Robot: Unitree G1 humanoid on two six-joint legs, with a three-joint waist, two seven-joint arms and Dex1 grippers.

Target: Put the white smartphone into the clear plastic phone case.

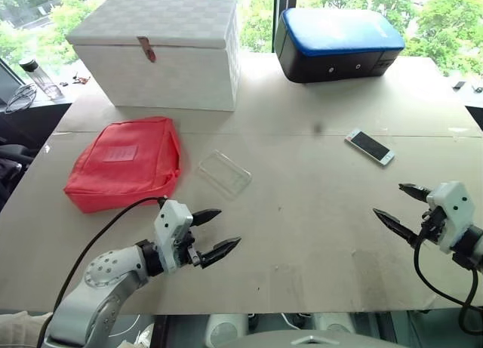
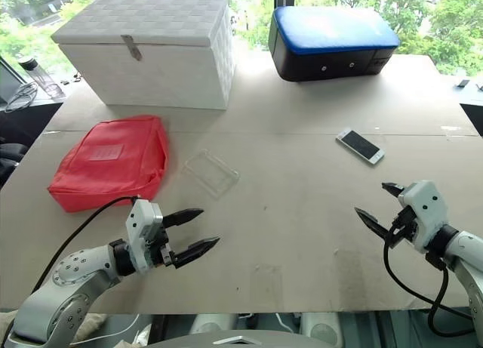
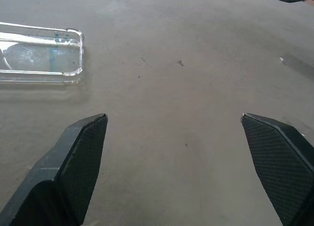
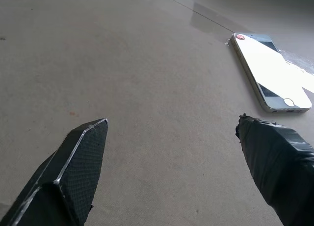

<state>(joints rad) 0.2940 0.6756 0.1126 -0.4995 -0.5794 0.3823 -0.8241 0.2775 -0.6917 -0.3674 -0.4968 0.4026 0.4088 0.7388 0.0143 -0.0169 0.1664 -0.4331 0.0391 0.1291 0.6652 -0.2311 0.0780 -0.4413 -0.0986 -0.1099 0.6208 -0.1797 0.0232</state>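
Observation:
The robot's right gripper needs to go to the white smartphone next and close across its middle (image 1: 370, 146) (image 4: 271, 74), holding it by both long sides.
The white smartphone (image 1: 370, 146) lies flat, screen up, on the right half of the table; the right wrist view shows it (image 4: 271, 72) just beyond the fingers. The clear plastic phone case (image 1: 224, 173) lies empty near the table's middle, right of the red pouch, and appears in the left wrist view (image 3: 40, 53). My left gripper (image 1: 216, 232) hovers open near the front edge, below the case. Near the table's right front, my right gripper (image 1: 398, 205) is open, some way short of the phone. Neither holds anything.
A red zip pouch (image 1: 124, 164) lies at the left. A white woven box (image 1: 158, 50) with a lid stands at the back left, a black case with a blue top (image 1: 338, 44) at the back right. The table edge (image 1: 249, 309) runs just in front of both grippers.

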